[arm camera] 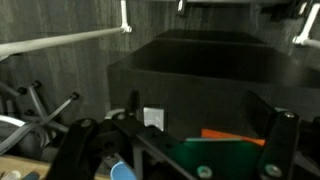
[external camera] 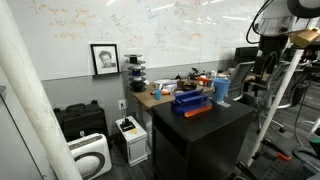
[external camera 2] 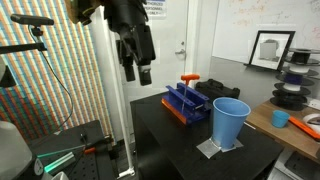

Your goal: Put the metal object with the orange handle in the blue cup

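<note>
The robot's gripper will next move to the metal object's orange handle (external camera: 206,81), upright in the dark blue block beside the blue cup, and close there.
The metal object with the orange handle (external camera 2: 189,79) stands upright in a dark blue block (external camera 2: 187,101) on the black table (external camera 2: 170,140). The blue cup (external camera 2: 230,121) stands upright on a small grey pad near the table's front corner, and it also shows in an exterior view (external camera: 222,90). My gripper (external camera 2: 136,70) hangs open and empty in the air, beside the table and above its level, apart from the block and the cup. In the wrist view the open fingers (arm camera: 205,115) frame the black table top and an orange strip (arm camera: 235,135).
The blue block (external camera: 189,100) sits on an orange base. A wooden desk (external camera: 150,98) with clutter stands behind the black table. A tripod and stands (external camera 2: 40,60) are beside the arm. A whiteboard wall (external camera: 150,30) is at the back.
</note>
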Action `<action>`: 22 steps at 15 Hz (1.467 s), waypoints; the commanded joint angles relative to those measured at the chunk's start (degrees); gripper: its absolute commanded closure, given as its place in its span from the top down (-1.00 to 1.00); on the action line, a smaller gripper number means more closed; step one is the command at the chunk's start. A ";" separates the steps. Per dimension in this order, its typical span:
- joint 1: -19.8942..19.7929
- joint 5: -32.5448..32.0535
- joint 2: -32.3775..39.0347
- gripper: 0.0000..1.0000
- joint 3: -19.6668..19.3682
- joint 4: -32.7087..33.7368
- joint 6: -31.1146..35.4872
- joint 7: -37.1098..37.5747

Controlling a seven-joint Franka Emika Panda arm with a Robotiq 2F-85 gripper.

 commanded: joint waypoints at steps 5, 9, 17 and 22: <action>-8.31 -2.97 16.19 1.00 1.91 7.97 25.74 14.72; -8.55 -0.60 23.44 1.00 2.91 14.04 30.61 20.44; -4.69 3.31 33.73 1.00 5.04 25.16 28.57 25.51; -1.34 6.00 35.99 1.00 4.89 26.04 25.73 25.44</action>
